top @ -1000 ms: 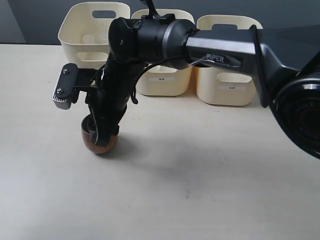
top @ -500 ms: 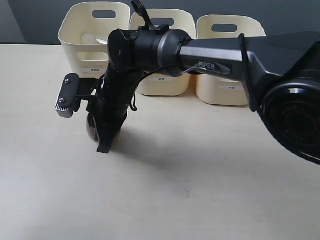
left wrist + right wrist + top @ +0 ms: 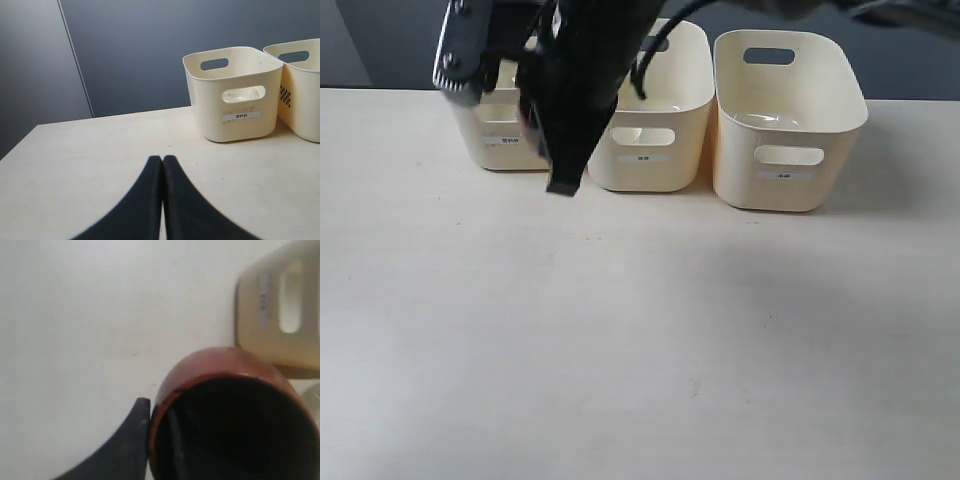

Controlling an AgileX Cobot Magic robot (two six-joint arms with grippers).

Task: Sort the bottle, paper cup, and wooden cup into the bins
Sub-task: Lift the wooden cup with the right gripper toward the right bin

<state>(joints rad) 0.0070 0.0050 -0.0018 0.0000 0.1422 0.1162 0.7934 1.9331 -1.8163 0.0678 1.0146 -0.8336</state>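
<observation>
The robot's right gripper needs to release the wooden cup in the uncovered bin (image 3: 749,109), against that bin's side next to the middle bin.
The dark-brown wooden cup (image 3: 215,365) fills the right wrist view, mouth toward the camera. My right gripper (image 3: 157,412) is shut on its rim, one finger outside the wall and one inside. In the exterior view that gripper (image 3: 558,165) hangs raised in front of the left bin (image 3: 490,150) and the middle bin (image 3: 655,150), and its black body hides the cup. The right bin (image 3: 785,130) stands uncovered. My left gripper (image 3: 162,160) is shut on nothing, raised over the table, facing a bin (image 3: 232,95). Bottle and paper cup are out of view.
The three cream bins stand in a row at the table's far edge, before a dark wall. The pale tabletop (image 3: 650,330) stretches in front of them. A second bin (image 3: 305,85) shows at the edge of the left wrist view.
My right arm has lifted the wooden cup off the table and carried it up and back toward the left and middle bins. The spot where the cup stood is now bare.
</observation>
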